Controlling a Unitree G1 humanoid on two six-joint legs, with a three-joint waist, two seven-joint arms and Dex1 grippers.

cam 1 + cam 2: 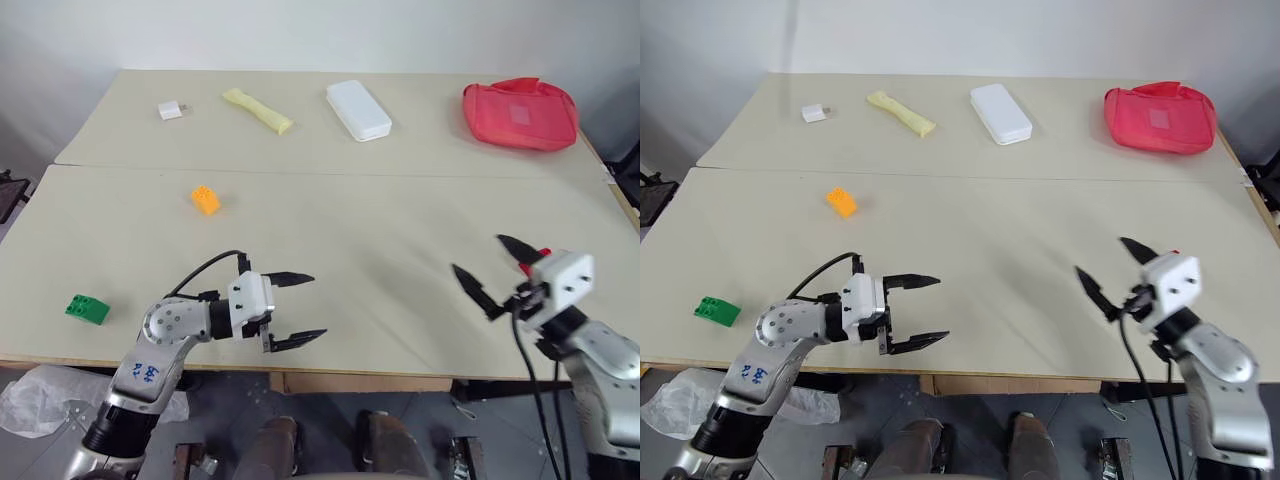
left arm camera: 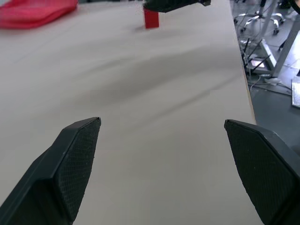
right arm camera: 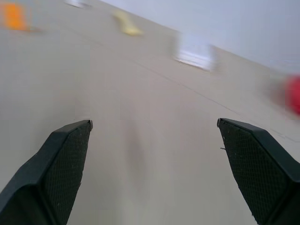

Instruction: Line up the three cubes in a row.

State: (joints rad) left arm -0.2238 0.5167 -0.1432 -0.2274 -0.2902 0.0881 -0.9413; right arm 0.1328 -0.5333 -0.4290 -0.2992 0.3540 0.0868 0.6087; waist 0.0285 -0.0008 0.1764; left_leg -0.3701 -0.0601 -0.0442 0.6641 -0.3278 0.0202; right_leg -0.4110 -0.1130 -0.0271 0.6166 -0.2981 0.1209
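Note:
Next, I need to close my right gripper on the opposite sides of the red cube (image 1: pixel 526 268), because it stands well apart from the orange and green cubes.
The orange cube (image 1: pixel 205 200) sits left of centre on the near table. At the near left, close to the front edge, lies the green cube (image 1: pixel 87 309). The red cube (image 2: pixel 151 18) stands at the near right, mostly hidden behind my right hand, with only a red sliver (image 1: pixel 543 252) showing. My left gripper (image 1: pixel 318 306) hovers low over the front edge, pointing right, open and empty. My right gripper (image 1: pixel 476 253) is open and empty too, just left of the red cube and well apart from the others.
On the far table lie a small white block (image 1: pixel 170 110), a long yellow piece (image 1: pixel 258 110), a white box (image 1: pixel 358 110) and a red pouch (image 1: pixel 520 113). A seam (image 1: pixel 330 172) joins the two tables. The front edge (image 1: pixel 380 372) runs just below both grippers.

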